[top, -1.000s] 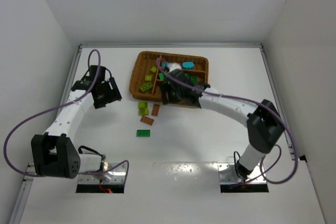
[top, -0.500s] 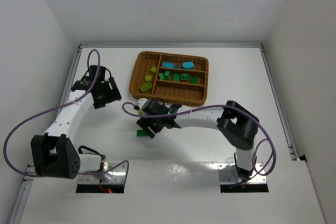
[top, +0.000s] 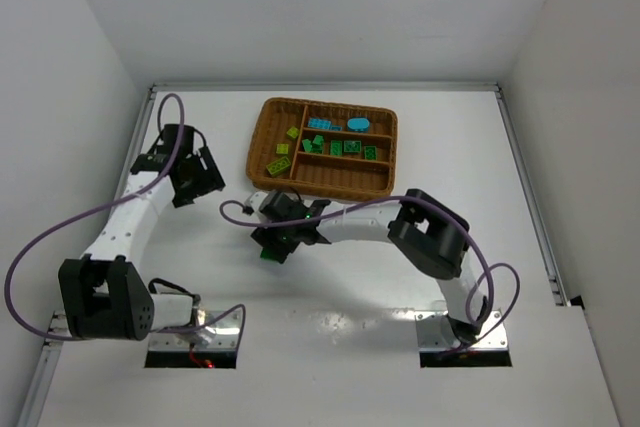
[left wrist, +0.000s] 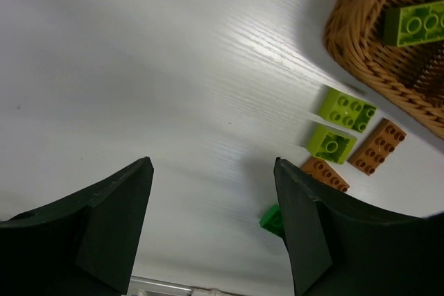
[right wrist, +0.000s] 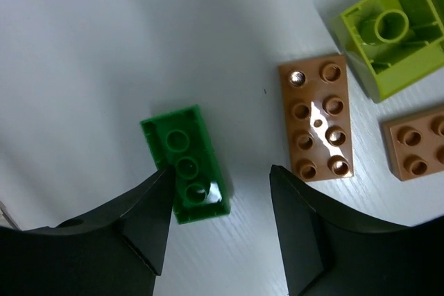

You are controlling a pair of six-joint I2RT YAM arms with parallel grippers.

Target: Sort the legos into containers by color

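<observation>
The dark green lego slants under a finger of the robot's right gripper, so that gripper should center its open fingers over the lego and grip its long sides (right wrist: 212, 152).
The wicker tray (top: 268, 122) stands at the back centre with yellow-green, cyan and dark green legos in its sections. On the table in front lie a dark green lego (right wrist: 185, 164), upside down, two brown-orange legos (right wrist: 316, 121) and yellow-green legos (right wrist: 392, 36). My right gripper (right wrist: 222, 178) is open low over the table, its left finger over the dark green lego's edge (top: 270, 253). My left gripper (left wrist: 211, 171) is open and empty above bare table left of the tray; the loose legos show in its view (left wrist: 347, 109).
The table is walled by a raised rim (top: 150, 117) on the left, back and right. The right arm (top: 430, 232) stretches leftward across the table's front.
My right gripper left the tray and swung down to the loose legos in front, now settling over the dark green one. The left gripper shifted slightly left.
</observation>
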